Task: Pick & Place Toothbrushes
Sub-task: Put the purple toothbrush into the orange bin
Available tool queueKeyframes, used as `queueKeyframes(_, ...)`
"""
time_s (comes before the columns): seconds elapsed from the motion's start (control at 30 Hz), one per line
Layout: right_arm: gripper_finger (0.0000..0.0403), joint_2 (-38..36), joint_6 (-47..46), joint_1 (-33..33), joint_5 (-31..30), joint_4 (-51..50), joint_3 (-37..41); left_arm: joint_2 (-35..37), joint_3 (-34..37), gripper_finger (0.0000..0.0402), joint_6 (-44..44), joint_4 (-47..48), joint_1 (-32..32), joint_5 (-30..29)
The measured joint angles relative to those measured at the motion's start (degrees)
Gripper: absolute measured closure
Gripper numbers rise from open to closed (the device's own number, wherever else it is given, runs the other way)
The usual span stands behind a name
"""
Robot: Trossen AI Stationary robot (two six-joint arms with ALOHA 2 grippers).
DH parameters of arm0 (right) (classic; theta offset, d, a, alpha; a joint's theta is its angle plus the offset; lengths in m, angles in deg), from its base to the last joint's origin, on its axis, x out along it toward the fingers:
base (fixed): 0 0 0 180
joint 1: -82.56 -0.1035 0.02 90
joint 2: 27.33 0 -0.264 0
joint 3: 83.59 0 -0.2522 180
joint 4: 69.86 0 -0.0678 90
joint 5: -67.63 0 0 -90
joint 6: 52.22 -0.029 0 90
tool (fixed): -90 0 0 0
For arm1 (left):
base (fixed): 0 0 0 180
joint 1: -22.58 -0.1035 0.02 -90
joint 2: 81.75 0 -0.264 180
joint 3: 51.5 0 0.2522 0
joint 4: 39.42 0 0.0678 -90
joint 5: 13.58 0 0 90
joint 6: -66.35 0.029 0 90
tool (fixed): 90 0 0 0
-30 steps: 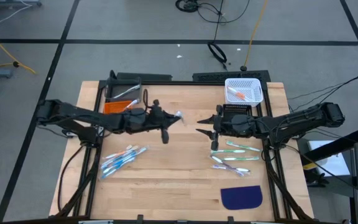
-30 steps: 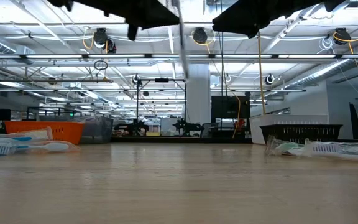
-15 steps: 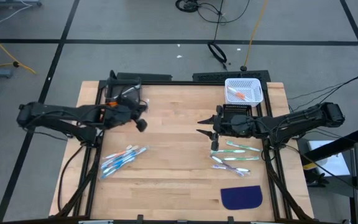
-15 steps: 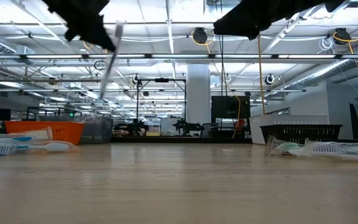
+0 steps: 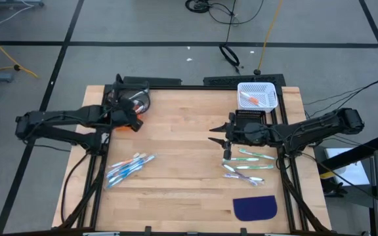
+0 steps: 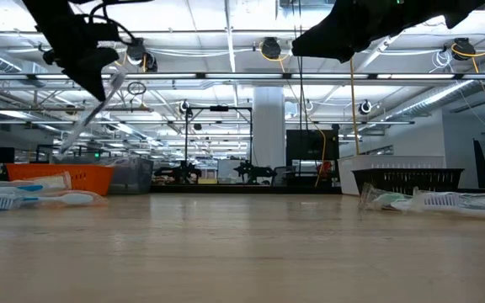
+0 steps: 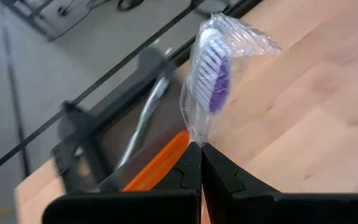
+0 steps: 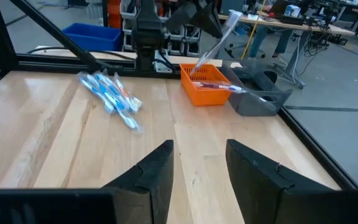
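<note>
Next, my left gripper lets go of the clear-wrapped toothbrush inside the orange bin [image 5: 126, 118] [image 7: 166, 167], next to the grey bin.
My left gripper [image 5: 135, 113] is over the table's far left corner, shut on a clear-wrapped toothbrush [image 7: 209, 74] with purple bristles. The brush slants down from it [image 6: 87, 122] above the orange bin [image 8: 205, 84] and the grey bin [image 8: 260, 96]. My right gripper [image 8: 197, 163] hangs open above the table's middle right [image 5: 216, 134], touching nothing. Blue toothbrushes [image 5: 128, 167] lie in a pile on the near left. Pale green and pink ones [image 5: 247, 164] lie on the right, just beside my right gripper. My left gripper pinches the wrapped toothbrush by one end [image 7: 197, 138] between its two shut fingertips. The purple-bristled head [image 7: 216, 68] stands out beyond them. The fingers slant downward toward the far left corner. The brush is lifted clear and hangs tilted over the bins.
A white basket [image 5: 257, 95] with an orange-pink brush inside stands at the far right. A dark blue half-round mat [image 5: 254, 208] lies at the near right. Black frame rails run along the table's edges. Bare wood lies between the two piles.
My left gripper has carried the toothbrush from the table's middle toward the far left corner, to above the bins, and has tipped downward. The brush, which hung upright, now slants. It has stayed shut on the brush.
</note>
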State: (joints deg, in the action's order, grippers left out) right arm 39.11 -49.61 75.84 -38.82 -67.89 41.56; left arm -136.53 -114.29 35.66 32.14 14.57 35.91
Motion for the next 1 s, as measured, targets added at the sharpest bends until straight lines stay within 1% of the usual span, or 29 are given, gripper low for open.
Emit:
queueKeyframes(0.2, 0.0261, 0.0, 0.0, 0.0, 0.0, 1.3, 0.2, -1.1, 0.0, 0.0401, 0.1, 4.7, -3.7, 1.4)
queueKeyframes(0.3, 0.0261, 0.0, 0.0, 0.0, 0.0, 1.3, 0.2, -2.9, 0.0, 0.0401, 0.2, 6.0, -5.1, 2.0)
queueKeyframes(0.47, 0.0261, 0.0, 0.0, 0.0, 0.0, 1.6, 0.2, -7.2, 0.0, 0.0401, 2.7, 6.9, -6.7, 4.5)
queueKeyframes(0.67, 0.0261, 0.0, 0.0, 0.0, 0.0, 1.6, 0.2, -11.6, 0.0, 0.0401, 3.4, 7.1, -8.3, 4.6)
queueKeyframes(1.0, 0.0261, 0.0, 0.0, 0.0, 0.0, 1.6, 0.2, -14.6, 1.8, 0.0401, 3.5, 7.5, -10.7, 5.0)
